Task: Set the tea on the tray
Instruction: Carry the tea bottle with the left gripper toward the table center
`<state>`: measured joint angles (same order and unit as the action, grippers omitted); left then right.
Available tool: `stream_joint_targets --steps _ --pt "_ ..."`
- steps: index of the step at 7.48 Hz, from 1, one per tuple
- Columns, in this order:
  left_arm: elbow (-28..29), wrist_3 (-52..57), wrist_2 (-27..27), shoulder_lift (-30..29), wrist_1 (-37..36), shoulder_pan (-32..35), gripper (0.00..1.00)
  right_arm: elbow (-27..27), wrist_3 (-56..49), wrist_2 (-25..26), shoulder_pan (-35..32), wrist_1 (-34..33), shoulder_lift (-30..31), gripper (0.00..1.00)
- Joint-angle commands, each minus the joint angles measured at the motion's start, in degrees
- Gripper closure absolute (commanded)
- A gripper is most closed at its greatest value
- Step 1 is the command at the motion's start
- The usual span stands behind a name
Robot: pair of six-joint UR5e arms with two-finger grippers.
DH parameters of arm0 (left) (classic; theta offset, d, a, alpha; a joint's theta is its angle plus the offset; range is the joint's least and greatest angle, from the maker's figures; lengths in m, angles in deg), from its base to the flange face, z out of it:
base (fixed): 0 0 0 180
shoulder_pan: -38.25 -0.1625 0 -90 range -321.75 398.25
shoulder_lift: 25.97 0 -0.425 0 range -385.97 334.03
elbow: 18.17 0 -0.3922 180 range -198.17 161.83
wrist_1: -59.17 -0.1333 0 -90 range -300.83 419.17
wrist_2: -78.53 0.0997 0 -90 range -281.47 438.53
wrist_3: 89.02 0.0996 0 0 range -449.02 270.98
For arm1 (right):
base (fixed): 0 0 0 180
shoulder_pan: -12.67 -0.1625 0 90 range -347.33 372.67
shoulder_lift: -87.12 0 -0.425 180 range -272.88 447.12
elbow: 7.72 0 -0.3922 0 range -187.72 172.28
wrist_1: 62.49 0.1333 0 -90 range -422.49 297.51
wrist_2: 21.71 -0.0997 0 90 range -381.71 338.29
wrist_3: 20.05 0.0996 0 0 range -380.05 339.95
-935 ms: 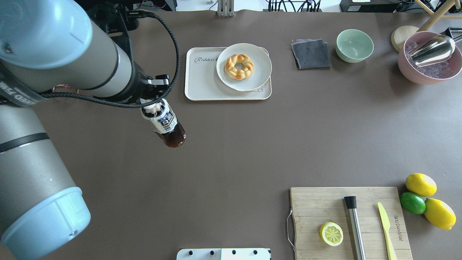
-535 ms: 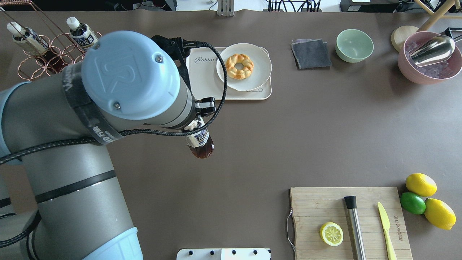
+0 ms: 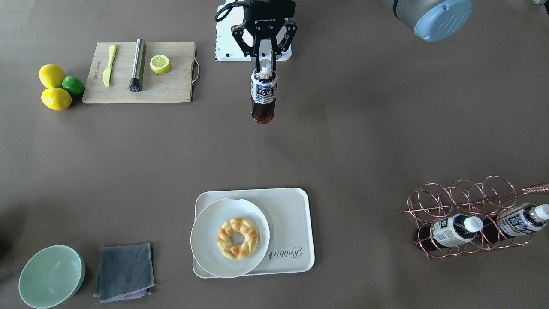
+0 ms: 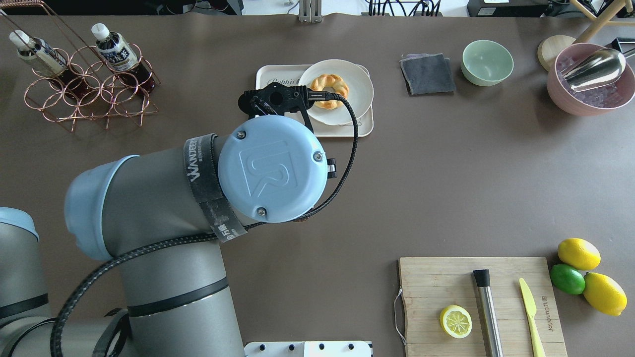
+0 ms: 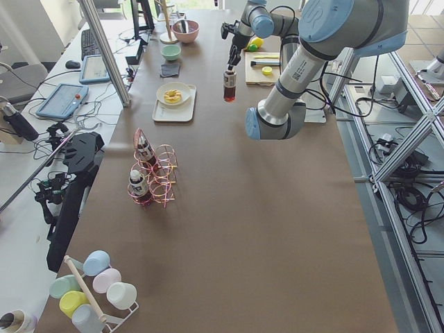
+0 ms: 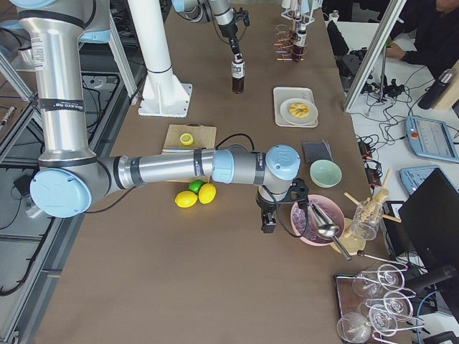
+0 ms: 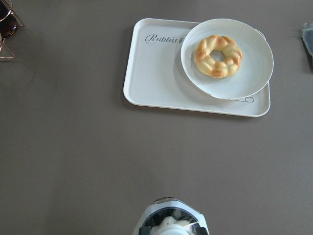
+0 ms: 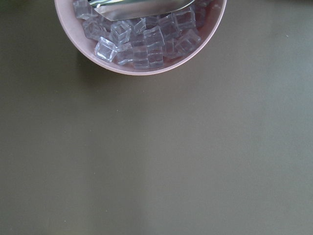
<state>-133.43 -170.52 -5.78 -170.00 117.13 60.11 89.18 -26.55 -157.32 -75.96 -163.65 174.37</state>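
Observation:
My left gripper should set the tea bottle down on the bare table (image 3: pixel 251 126) between the cutting board and the tray. The bottle now hangs upright above the table.
My left gripper (image 3: pixel 266 64) is shut on the white cap of a tea bottle (image 3: pixel 263 96), which hangs upright above the brown table near the robot's base. The bottle also shows in the exterior left view (image 5: pixel 229 84) and at the bottom of the left wrist view (image 7: pixel 171 220). In the overhead view my left arm hides it. The cream tray (image 3: pixel 287 214) lies farther out on the table, with a round plate (image 3: pixel 206 240) holding a doughnut on one half; its "Rabbit" half (image 7: pixel 151 73) is bare. My right gripper (image 6: pixel 269 222) hovers beside the pink ice bowl; I cannot tell if it is open.
A copper wire rack (image 4: pixel 89 94) at the far left holds two more tea bottles (image 4: pixel 116 49). A grey cloth (image 4: pixel 427 73), a green bowl (image 4: pixel 487 62) and a pink bowl of ice (image 4: pixel 553 89) stand along the far edge. A cutting board (image 4: pixel 446 282) and lemons (image 4: pixel 578 253) lie near right.
My left arm has swung right, carrying the bottle from the table's left side toward the middle. Its wrist now covers the bottle in the overhead view, and the rack is uncovered.

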Motion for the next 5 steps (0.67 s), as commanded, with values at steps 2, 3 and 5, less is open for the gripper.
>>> stream_joint_targets --steps 2,3,5 --pt "5.55 0.02 0.54 -0.28 6.10 -0.59 1.00 -0.31 0.00 0.00 0.03 0.00 -0.15 0.00" --pt "5.83 0.11 0.54 -0.19 6.38 -0.77 1.00 -0.31 0.00 0.00 -0.06 0.00 -0.06 0.00" --pt "5.83 0.28 0.63 0.68 6.81 -2.96 1.00 -0.58 -0.09 0.00 -0.06 0.00 -0.06 0.00"
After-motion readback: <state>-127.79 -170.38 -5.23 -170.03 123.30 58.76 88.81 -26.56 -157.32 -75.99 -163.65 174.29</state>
